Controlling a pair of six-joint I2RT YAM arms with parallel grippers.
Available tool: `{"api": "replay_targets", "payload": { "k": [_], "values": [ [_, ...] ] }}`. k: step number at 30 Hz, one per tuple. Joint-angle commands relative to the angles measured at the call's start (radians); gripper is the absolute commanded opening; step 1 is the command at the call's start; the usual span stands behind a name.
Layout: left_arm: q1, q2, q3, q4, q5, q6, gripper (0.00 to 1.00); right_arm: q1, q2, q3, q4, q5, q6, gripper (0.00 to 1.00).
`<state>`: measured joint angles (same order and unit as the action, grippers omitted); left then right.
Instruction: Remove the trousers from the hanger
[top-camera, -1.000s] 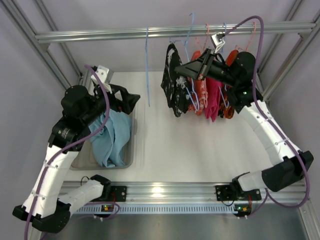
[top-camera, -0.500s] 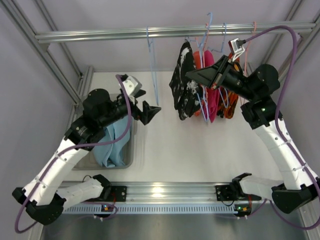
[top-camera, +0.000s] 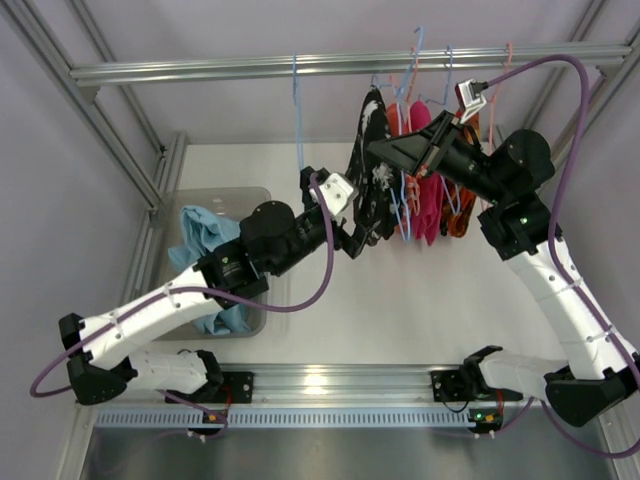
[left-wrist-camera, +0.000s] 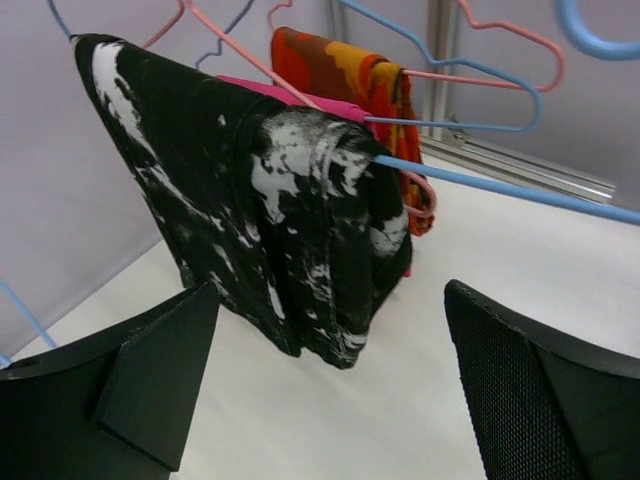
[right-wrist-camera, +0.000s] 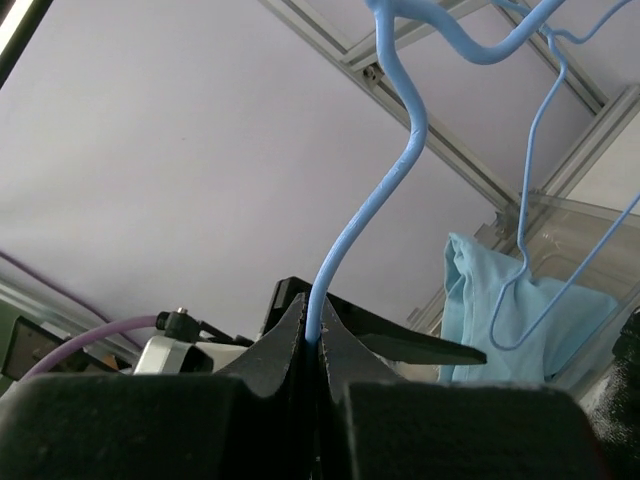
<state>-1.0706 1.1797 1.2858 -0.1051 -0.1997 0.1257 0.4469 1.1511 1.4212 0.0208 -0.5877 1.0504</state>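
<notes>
I should next use my left gripper to grab the black trousers by their hanging side (top-camera: 370, 188) (left-wrist-camera: 275, 245), a little below the fold over the blue hanger's bar.
The black trousers with white splashes (top-camera: 368, 170) hang folded over the bar of a blue hanger (left-wrist-camera: 500, 186). The hanger's sloping shoulder (right-wrist-camera: 372, 215) rises from my right gripper (right-wrist-camera: 318, 335), which is shut on it just above the garment (top-camera: 374, 148). My left gripper (top-camera: 356, 236) stands open right by the lower end of the trousers (left-wrist-camera: 285, 225). Seen from the left wrist, its fingers (left-wrist-camera: 330, 300) flank the trousers' hem without touching the cloth.
More garments, pink (top-camera: 428, 190) and orange (top-camera: 462, 205), hang on hangers behind the trousers. An empty blue hanger (top-camera: 298, 110) hangs from the rail (top-camera: 200, 70). A clear bin (top-camera: 200, 195) at the left holds a light blue cloth (top-camera: 205, 230).
My left arm has swung from over the bin rightward to the trousers, jaws still open. My right gripper rose slightly with the hanger a second ago and now holds still.
</notes>
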Motion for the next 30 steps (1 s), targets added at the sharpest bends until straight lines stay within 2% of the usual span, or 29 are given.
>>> {"api": "replay_targets", "payload": {
  "k": [1, 6, 10, 19, 22, 30],
  "values": [
    [-0.003, 0.043, 0.017, 0.174, -0.182, 0.000, 0.99, 0.018, -0.036, 0.084, 0.209, 0.017, -0.033, 0.00],
    [-0.003, 0.043, -0.048, 0.321, -0.164, 0.022, 0.99, 0.018, -0.027, 0.113, 0.197, 0.009, -0.029, 0.00],
    [-0.003, 0.073, -0.037, 0.355, -0.198, 0.034, 0.99, 0.021, -0.027, 0.114, 0.199, 0.009, -0.024, 0.00],
    [-0.003, 0.118, -0.028, 0.383, -0.168, 0.055, 0.99, 0.021, -0.031, 0.117, 0.208, 0.006, -0.013, 0.00],
    [-0.002, 0.135, -0.058, 0.438, -0.170, 0.098, 0.99, 0.021, -0.034, 0.117, 0.222, -0.003, -0.009, 0.00],
    [0.054, 0.159, -0.075, 0.492, -0.202, 0.120, 0.97, 0.022, -0.053, 0.113, 0.211, -0.014, -0.012, 0.00]
  ]
}}
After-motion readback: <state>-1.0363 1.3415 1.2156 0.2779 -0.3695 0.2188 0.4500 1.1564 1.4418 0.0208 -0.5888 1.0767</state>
